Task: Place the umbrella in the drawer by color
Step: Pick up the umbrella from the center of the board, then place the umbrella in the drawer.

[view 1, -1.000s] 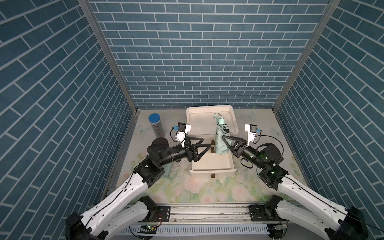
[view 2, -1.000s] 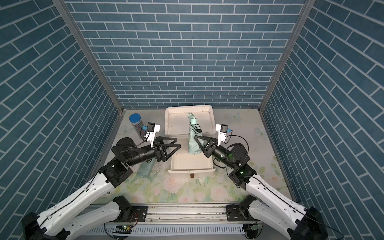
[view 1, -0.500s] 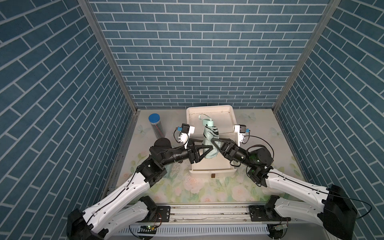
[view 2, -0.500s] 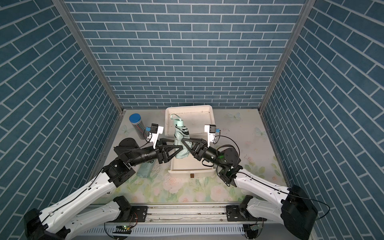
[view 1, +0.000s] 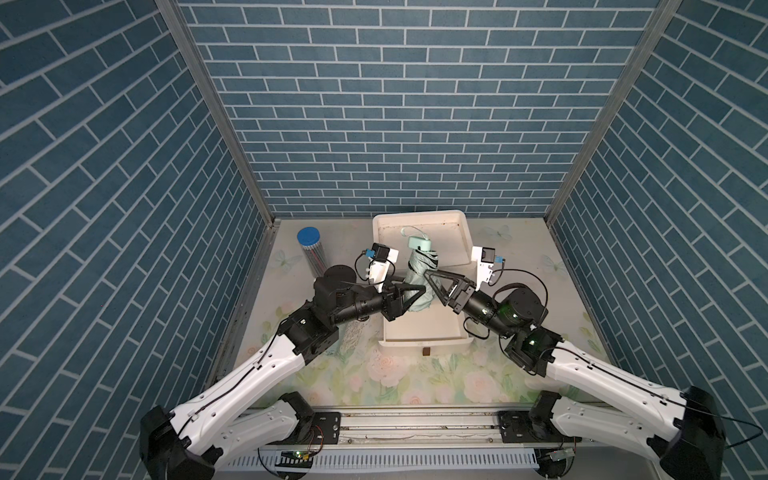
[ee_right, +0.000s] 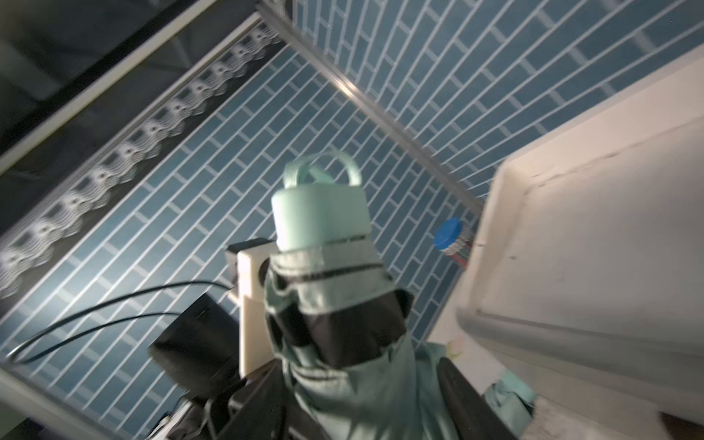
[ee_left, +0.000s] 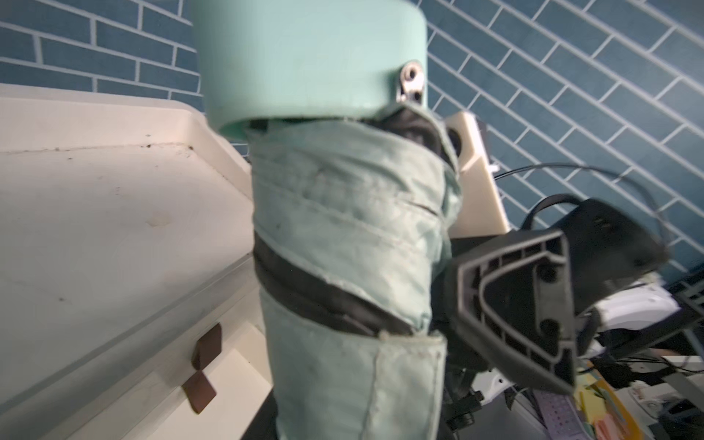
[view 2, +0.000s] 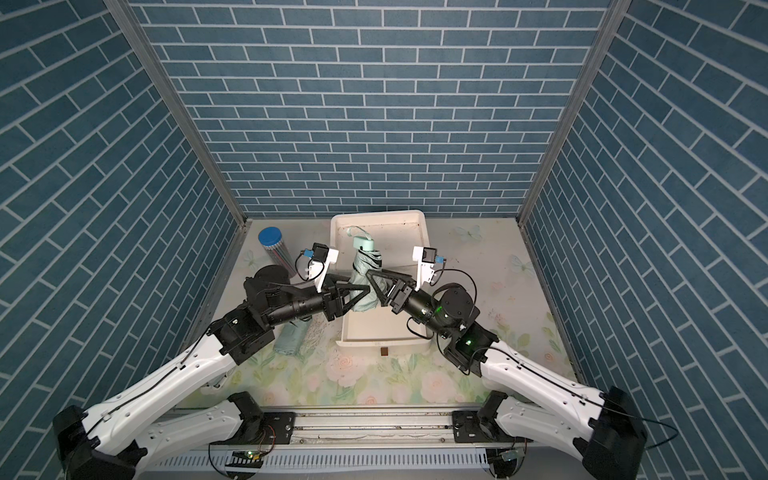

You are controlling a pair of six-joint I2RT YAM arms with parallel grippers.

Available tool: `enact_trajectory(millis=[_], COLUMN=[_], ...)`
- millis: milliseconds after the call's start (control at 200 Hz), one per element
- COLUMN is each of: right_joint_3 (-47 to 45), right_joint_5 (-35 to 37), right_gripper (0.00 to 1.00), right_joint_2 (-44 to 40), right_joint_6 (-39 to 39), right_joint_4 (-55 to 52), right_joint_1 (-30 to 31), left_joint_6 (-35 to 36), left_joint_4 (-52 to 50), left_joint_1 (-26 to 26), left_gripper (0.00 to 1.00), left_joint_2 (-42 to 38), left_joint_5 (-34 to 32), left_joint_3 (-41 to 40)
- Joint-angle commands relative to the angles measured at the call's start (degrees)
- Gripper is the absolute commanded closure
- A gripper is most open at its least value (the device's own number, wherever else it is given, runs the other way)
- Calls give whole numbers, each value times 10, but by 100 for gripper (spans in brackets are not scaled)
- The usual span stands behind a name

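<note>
The robot's left gripper needs to release the folded mint-green umbrella, now upright over the drawer, across the rear half of the pulled-out white drawer (view 1: 413, 317) (ee_left: 203, 419).
A folded mint-green umbrella (view 1: 420, 270) (view 2: 365, 270) stands upright over the pulled-out white drawer (view 1: 424, 332) (view 2: 374, 328). Its handle and strap point up. My left gripper (view 1: 417, 296) (view 2: 360, 294) comes in from the left and is shut on the umbrella's lower half. My right gripper (view 1: 432, 286) (view 2: 374, 286) faces it from the right at the same height, jaws open around the fabric. In the left wrist view the umbrella (ee_left: 343, 247) fills the middle and hides most of my own fingers. In the right wrist view the umbrella (ee_right: 335, 304) rises between my spread fingers (ee_right: 464, 392).
The white drawer unit's top (view 1: 419, 220) lies behind the open drawer, with a brown handle (view 1: 426, 352) on the drawer front. A blue-lidded tube of pencils (view 1: 311, 249) stands at the back left. Another mint-green umbrella (view 2: 289, 340) lies under my left arm.
My right gripper carried the umbrella leftward across the drawer to my left gripper. The left jaws closed on it and the right jaws opened.
</note>
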Motion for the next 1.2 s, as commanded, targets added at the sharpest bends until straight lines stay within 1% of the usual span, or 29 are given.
enact_trajectory(millis=[0,55,180,280,315,365,390,555,670,775,900,945,1015,1065,1115,1195], right_joint_3=[53,47,8,-21,-28,-35,-37,-44,-45,-54,-65,-70,-77,-80,-84,-83], right_joint_5=[226,258,282,282,280,274,270,243,235,231,229,227,224,219,216,210], right_gripper=[34,34,33,34,34,34,34,36,38,38,38,38,38,38,38,38], right_joint_2=[-59,-92,-177,-225,-234,-240,-241,-228,-224,-229,-236,-237,-238,-239,-239,-235], right_joint_6=[-54,-57,-51,-43,-40,-37,-36,-41,-49,-51,-50,-49,-47,-42,-41,-41], right_joint_4=[-317,-362,-399,-413,-418,-425,-427,-428,-425,-423,-419,-416,-413,-409,-406,-403], right_joint_1=[-5,-6,-7,-7,-7,-7,-7,-7,-8,-8,-7,-7,-7,-7,-7,-8], left_joint_6=[96,136,218,263,277,290,294,327,341,345,334,330,325,320,317,313], left_joint_4=[-104,-145,-220,-259,-267,-273,-274,-268,-263,-250,-244,-242,-238,-233,-228,-219], left_joint_1=[-7,-20,-83,-145,-163,-184,-190,-217,-235,-255,-257,-257,-257,-257,-257,-257], left_gripper=[93,92,91,97,100,100,100,100,100,100,100,94,77,67,62,58], left_joint_2=[14,25,58,101,118,145,157,223,252,257,268,274,280,280,279,273], left_joint_5=[-79,-101,-190,-318,-362,-428,-451,-537,-544,-537,-532,-531,-529,-532,-536,-537], left_joint_3=[48,67,102,123,127,135,139,152,135,110,89,85,81,77,74,68])
